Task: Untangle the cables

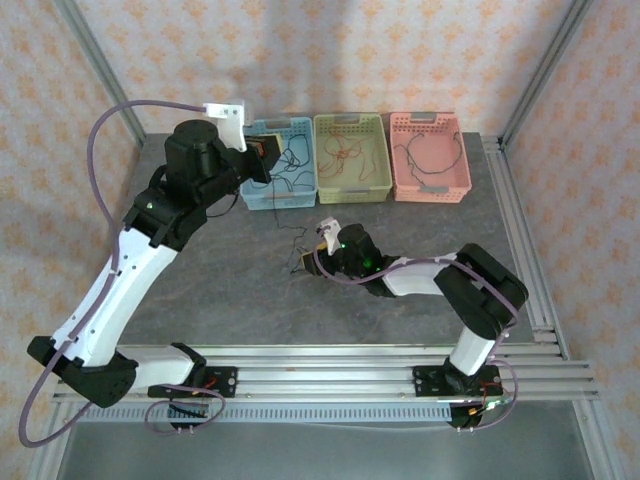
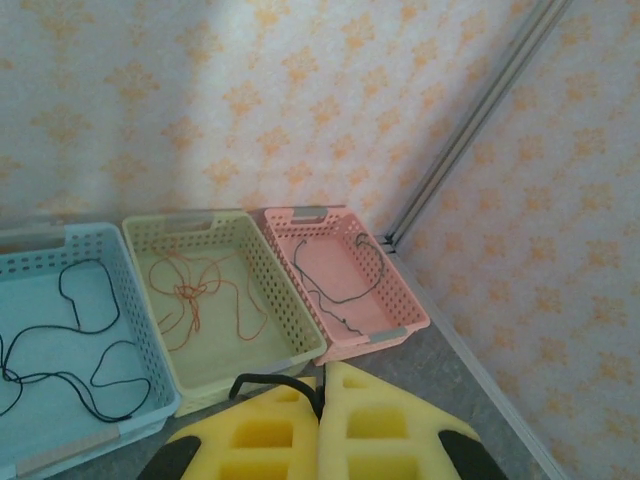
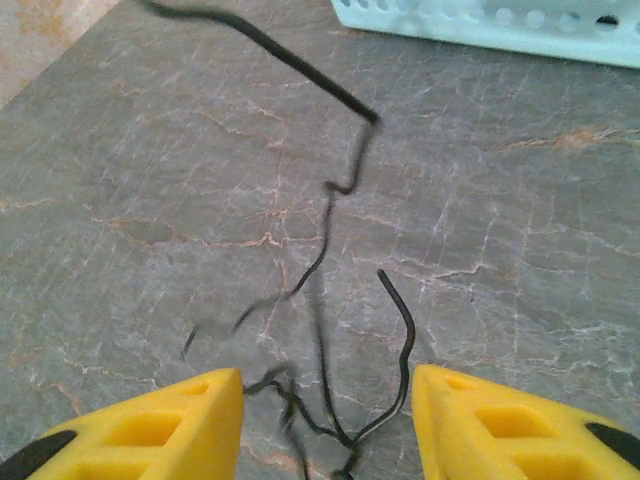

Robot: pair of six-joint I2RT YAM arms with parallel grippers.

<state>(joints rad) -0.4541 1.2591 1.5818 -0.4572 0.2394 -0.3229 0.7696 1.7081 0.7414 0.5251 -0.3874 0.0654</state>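
The robot's left gripper will release the black cable loop in the blue basket's half (image 1: 265, 173) farthest from the green basket. The loop now hangs by the blue basket.
A tangle of thin black cable (image 3: 325, 230) lies on the grey table, trailing toward the blue basket. My right gripper (image 3: 328, 375) is open low over it, with the knotted part between its yellow fingers (image 3: 200, 410). From above, the right gripper (image 1: 312, 258) sits mid-table over that cable (image 1: 297, 240). My left gripper (image 2: 322, 378) is shut on a black cable loop (image 2: 270, 381) and hangs by the blue basket (image 1: 280, 203). A black cable (image 2: 80, 330) lies in the blue basket, a red-orange one (image 2: 190, 290) in the green basket, and a dark one (image 2: 345, 290) in the pink basket.
Three baskets stand in a row at the back: blue (image 2: 80, 440), yellow-green (image 2: 275, 290), pink (image 2: 390, 335). A metal frame post (image 2: 470, 130) rises at the back right corner. Aluminium rails (image 1: 520, 240) run along the table's right and near edges.
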